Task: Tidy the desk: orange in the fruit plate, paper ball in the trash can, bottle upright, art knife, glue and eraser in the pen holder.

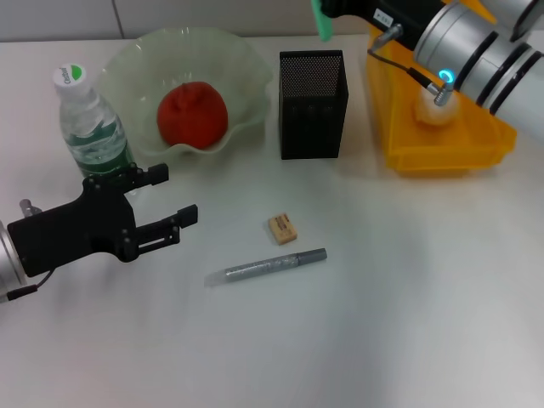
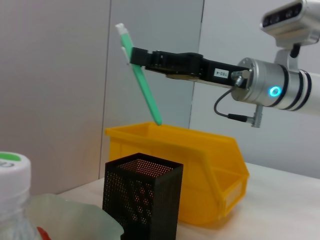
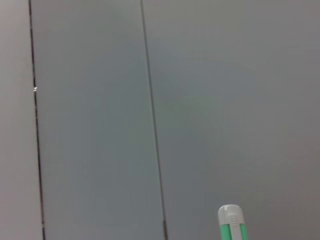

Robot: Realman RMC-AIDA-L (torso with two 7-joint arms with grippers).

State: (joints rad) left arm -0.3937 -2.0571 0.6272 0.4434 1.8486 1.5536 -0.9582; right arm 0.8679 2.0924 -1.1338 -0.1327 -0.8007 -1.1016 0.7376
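Observation:
Next, my right gripper lets go of the green stick inside the pen holder's side (image 1: 298,76) nearest the fruit plate.
My right gripper (image 2: 136,57) hangs high above the black mesh pen holder (image 1: 313,104), shut on a green stick with a white cap (image 2: 145,86), a pen by its look. The stick's lower end points down and its top shows in the right wrist view (image 3: 232,225). A tan eraser (image 1: 282,228) and a silver art knife (image 1: 268,265) lie on the table in front of the holder. The orange (image 1: 192,115) sits in the green fruit plate (image 1: 246,64). The bottle (image 1: 89,119) stands upright. The paper ball (image 1: 433,110) lies in the yellow trash can (image 1: 442,157). My left gripper (image 1: 170,195) rests open and empty near the bottle.
The white table has free room at the front and right. A grey wall stands behind the yellow bin (image 2: 200,165). The right arm (image 1: 476,42) reaches over the bin.

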